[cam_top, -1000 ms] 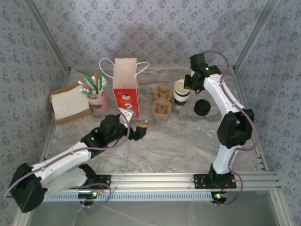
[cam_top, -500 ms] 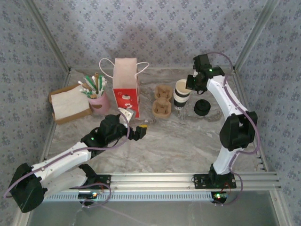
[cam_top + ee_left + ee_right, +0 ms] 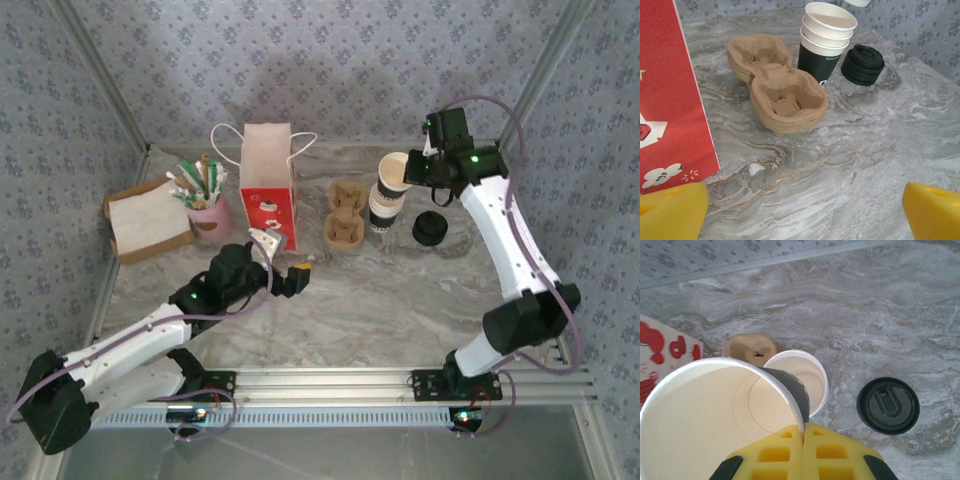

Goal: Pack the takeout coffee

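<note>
Next, I let go of the black paper cup with my right gripper on the open marble (image 3: 340,301) in front of the brown cardboard cup carrier.
My right gripper (image 3: 412,172) (image 3: 803,432) is shut on the rim of a black paper cup (image 3: 394,172) (image 3: 715,415) with a white inside. It holds the cup tilted in the air above a stack of like cups (image 3: 383,208) (image 3: 812,377) (image 3: 825,45). Right of that stack, black plastic lids (image 3: 430,229) (image 3: 888,405) (image 3: 863,65) rest on the table. The red paper bag (image 3: 268,185) (image 3: 670,100) stands upright at the back left. My left gripper (image 3: 283,256) (image 3: 800,215) is open and low over the marble beside the bag, nothing between its yellow fingertips.
A brown cardboard cup carrier (image 3: 345,212) (image 3: 775,85) (image 3: 747,347) lies between the bag and the cup stack. A pink cup of stirrers (image 3: 207,215) and a box of napkins (image 3: 148,222) sit at the left. Patterned walls close in the table.
The right gripper has lifted the top cup off the stack and tilted it, while its arm swung out to the right. The left arm has barely moved.
</note>
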Tool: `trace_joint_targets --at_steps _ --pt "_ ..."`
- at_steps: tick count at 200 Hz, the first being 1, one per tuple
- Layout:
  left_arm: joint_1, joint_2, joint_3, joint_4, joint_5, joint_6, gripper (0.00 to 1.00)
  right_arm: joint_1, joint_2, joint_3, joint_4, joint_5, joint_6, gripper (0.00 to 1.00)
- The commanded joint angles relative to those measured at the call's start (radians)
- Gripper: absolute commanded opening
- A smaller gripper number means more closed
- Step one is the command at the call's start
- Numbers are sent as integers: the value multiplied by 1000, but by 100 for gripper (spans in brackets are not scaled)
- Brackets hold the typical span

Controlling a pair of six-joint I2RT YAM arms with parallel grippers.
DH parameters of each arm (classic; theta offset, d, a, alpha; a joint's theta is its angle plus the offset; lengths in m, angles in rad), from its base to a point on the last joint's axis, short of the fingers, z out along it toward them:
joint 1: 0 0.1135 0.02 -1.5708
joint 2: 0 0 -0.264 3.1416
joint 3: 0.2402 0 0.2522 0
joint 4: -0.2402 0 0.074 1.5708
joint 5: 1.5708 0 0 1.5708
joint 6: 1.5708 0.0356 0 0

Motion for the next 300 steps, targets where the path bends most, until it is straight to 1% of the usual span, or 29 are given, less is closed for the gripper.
trace_joint_targets --at_steps 1,38,64,83,122,157,167,172,209,216,224,237,276,300 --pt "-12 -26 8 23 -5 7 99 28 -99 -30 -71 25 -13 2" --pt "-12 -33 -5 42 -1 3 99 90 -221 -157 -64 -57 2 3" --pt "-12 -35 -18 61 -1 5 100 167 -262 -240 -61 -77 19 3" --pt "-14 -34 -22 66 -2 4 100 241 -273 -318 -40 -73 25 3" --pt "-13 -23 -35 87 -10 5 99 339 -216 -430 -6 -72 28 4" --pt "-13 -1 -31 91 -16 12 99 424 -150 -518 78 -63 70 4" --pt "-13 3 -30 88 -20 14 99 442 -130 -525 107 -75 87 4" --pt "-12 5 -30 86 -22 16 100 450 -120 -562 117 -79 92 4" --pt "-13 3 -31 87 -23 17 100 495 -78 -610 170 -72 125 5" --pt "-12 4 -32 89 -23 17 99 498 -77 -618 176 -75 128 7" --pt "-13 7 -33 91 -24 17 99 502 -76 -628 180 -77 130 12" --pt "-12 15 -31 93 -24 17 100 502 -78 -640 184 -82 130 28" --pt "-14 51 -24 102 -15 15 99 502 -116 -652 156 -57 134 48" --pt "-16 64 -12 97 2 16 99 488 -168 -644 105 -33 136 63"
